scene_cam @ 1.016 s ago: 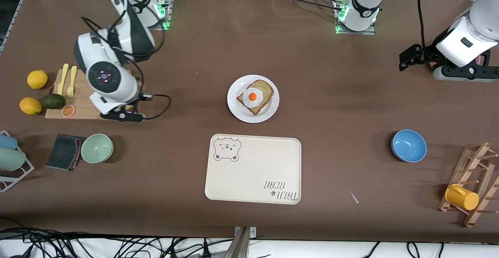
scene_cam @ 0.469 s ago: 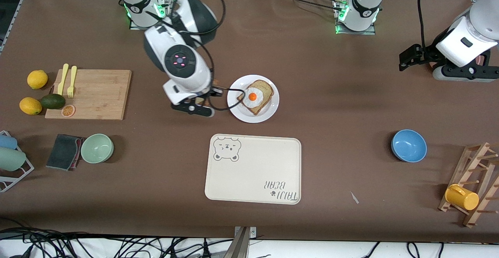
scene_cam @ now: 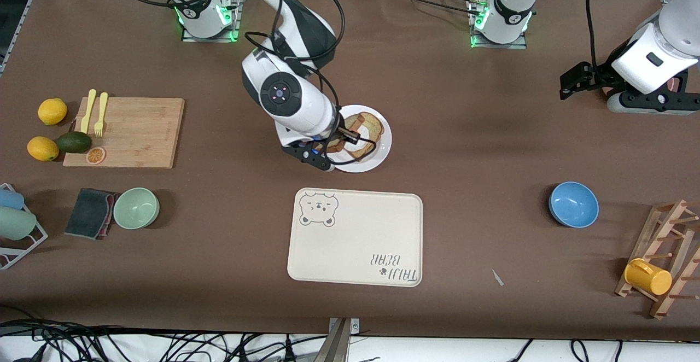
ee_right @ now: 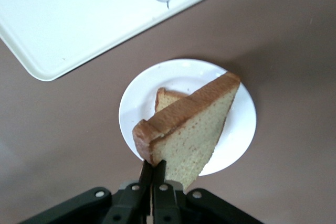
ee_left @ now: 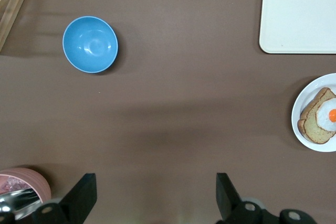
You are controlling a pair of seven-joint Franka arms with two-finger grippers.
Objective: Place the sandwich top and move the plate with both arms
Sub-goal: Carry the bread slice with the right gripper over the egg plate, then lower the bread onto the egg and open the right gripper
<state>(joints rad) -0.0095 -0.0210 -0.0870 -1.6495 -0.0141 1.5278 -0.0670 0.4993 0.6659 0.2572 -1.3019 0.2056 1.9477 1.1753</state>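
Observation:
The sandwich top, now tilted just above the white plate, will be laid down flat by my right gripper over the egg slice on the white plate (scene_cam: 355,135) (ee_right: 193,132).
My right gripper (scene_cam: 342,140) is shut on the sandwich top (ee_right: 194,129), a plain speckled bread slice held by its crust edge and tilted just above the white plate (scene_cam: 377,157). In the right wrist view the gripper (ee_right: 153,169) holds the slice over the plate (ee_right: 239,129). The slice hides most of the egg slice (ee_right: 165,98) lying on the plate. The egg slice (scene_cam: 372,124) shows partly beside the right hand. My left gripper (scene_cam: 571,83) is open and empty, waiting above the table at the left arm's end; the wrist view shows it (ee_left: 155,203) over bare table.
The cream bear tray (scene_cam: 355,236) lies nearer the front camera than the plate. A blue bowl (scene_cam: 573,204) sits toward the left arm's end. A green bowl (scene_cam: 136,207), a cutting board (scene_cam: 136,129) and fruit sit toward the right arm's end. A wooden rack holds a yellow mug (scene_cam: 648,276).
My right arm has swung from over the cutting board to over the plate, carrying the bread slice. The left arm has not moved.

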